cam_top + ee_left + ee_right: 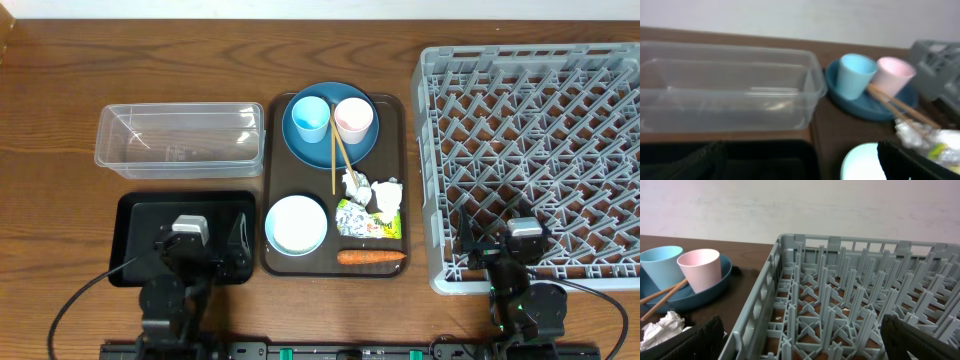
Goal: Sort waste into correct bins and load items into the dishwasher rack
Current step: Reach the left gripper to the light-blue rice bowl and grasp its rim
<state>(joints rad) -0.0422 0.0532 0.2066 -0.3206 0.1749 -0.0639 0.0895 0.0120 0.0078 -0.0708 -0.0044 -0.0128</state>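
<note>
The robot's left gripper needs to next move to the white bowl's rim (324,237), on the side that faces the green-yellow wrapper and the carrot, and close there.
On the brown serving tray (398,150) a blue plate (312,148) carries a light blue cup (309,118), a pink cup (353,119) and chopsticks (335,160). In front of it lie crumpled paper (357,186), a green-yellow wrapper (364,220), a carrot (371,257) and a white bowl (296,224). The clear tub (180,138) and the black tray (140,215) sit to the left, and the grey rack (540,150) stands on the right. My left gripper (203,240) hangs open over the black tray. My right gripper (507,238) is open over the rack's near edge. Both are empty.
The left wrist view has the tub (725,85), both cups (855,75) and the bowl's rim (860,162) ahead. The right wrist view looks along the rack's pegs (850,300), with the plate and cups (700,267) off to the left. A pale wall runs behind the table.
</note>
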